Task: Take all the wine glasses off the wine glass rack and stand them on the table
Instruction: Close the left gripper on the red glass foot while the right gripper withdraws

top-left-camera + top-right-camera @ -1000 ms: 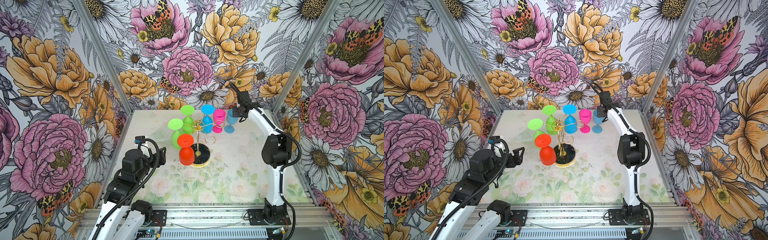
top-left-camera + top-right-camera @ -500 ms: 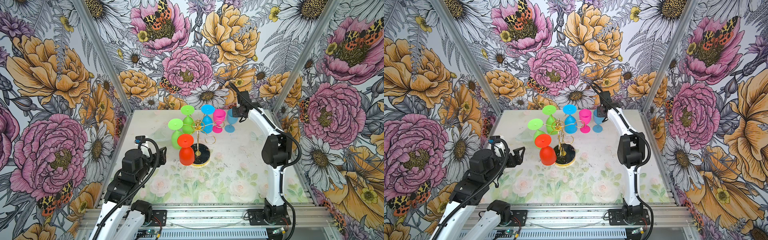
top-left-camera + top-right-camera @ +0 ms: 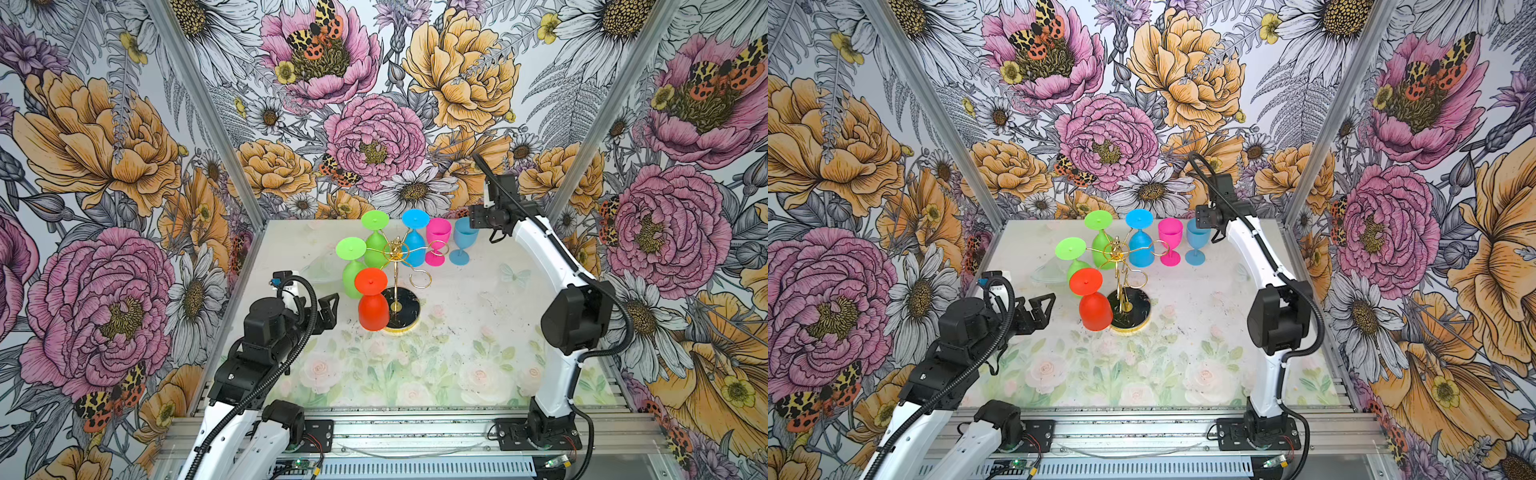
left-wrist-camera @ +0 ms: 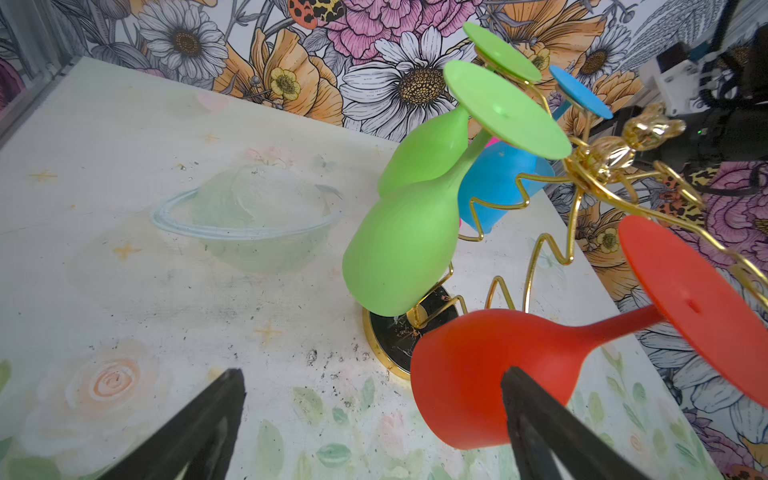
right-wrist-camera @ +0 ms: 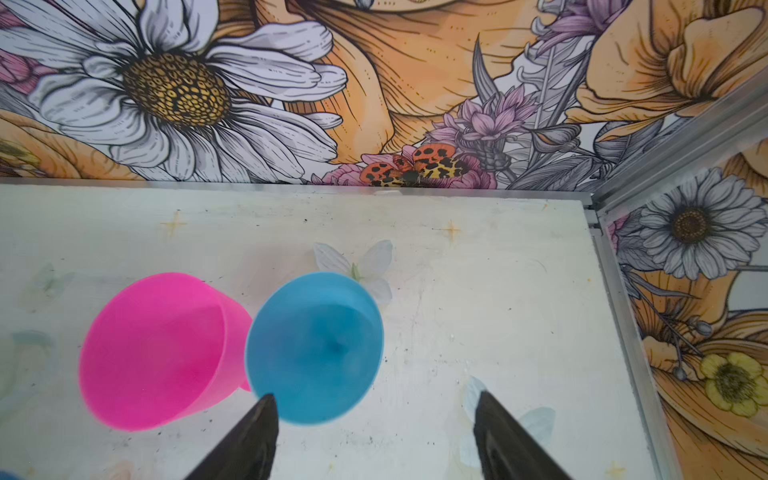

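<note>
The robot's left gripper will next move to the edge of the red wine glass's round base [image 3: 358, 281] [image 4: 677, 325], above the glass's stem, and close there.
The gold wire wine glass rack [image 3: 397, 253] [image 3: 1117, 251] stands mid-table on a round black base [image 4: 395, 332]. A red wine glass [image 3: 372, 305] [image 3: 1095, 309] [image 4: 478, 365], two green ones [image 3: 353, 270] and a blue one [image 3: 415, 245] hang upside down from it. A pink glass [image 3: 437, 239] [image 5: 153, 353] and a light blue glass [image 3: 463, 239] [image 5: 316, 345] stand upright on the table at the back right. My right gripper [image 3: 473, 220] [image 5: 374, 397] hovers open just above the light blue glass, holding nothing. My left gripper [image 3: 331, 311] [image 4: 372, 374] is open, just left of the red glass.
A pale printed design [image 4: 249, 216] [image 3: 320, 268] is on the table left of the rack. The back wall [image 5: 374, 185] and the right wall's metal post [image 5: 623, 332] are close to the right gripper. Empty curled hooks [image 3: 422, 280] stick out on the rack's right side.
My right gripper has gone from shut to open and let go of the light blue glass, which now stands by itself. The left gripper has opened slightly wider.
</note>
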Controlling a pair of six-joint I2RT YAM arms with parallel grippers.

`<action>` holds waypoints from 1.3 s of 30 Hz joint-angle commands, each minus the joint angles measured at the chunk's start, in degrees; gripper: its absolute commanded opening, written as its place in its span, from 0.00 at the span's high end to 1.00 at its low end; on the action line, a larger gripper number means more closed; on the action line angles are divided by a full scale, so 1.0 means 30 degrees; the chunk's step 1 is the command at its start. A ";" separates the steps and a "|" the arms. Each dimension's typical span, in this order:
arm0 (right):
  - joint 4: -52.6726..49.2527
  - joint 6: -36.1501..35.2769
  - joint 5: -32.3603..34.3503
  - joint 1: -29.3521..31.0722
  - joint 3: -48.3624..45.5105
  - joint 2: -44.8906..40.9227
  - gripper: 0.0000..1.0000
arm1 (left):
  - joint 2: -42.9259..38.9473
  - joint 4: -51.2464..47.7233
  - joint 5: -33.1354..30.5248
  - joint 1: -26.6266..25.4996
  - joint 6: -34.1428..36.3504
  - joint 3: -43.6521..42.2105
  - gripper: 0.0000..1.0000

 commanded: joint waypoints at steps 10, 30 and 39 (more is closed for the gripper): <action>0.2685 0.1671 -0.4216 0.0815 -1.1147 -1.0458 0.22 | 0.1100 0.0604 0.5853 0.0176 -0.4667 0.3005 0.10; 0.3367 0.2372 -0.5392 0.2256 -1.8502 -1.6427 0.25 | 0.4560 0.1859 0.9410 -0.0083 -0.7902 0.4160 0.47; 0.3740 0.2823 -0.5594 0.2409 -1.9442 -1.6958 0.26 | 0.5214 0.2670 0.9461 -0.0437 -0.8562 0.4073 0.60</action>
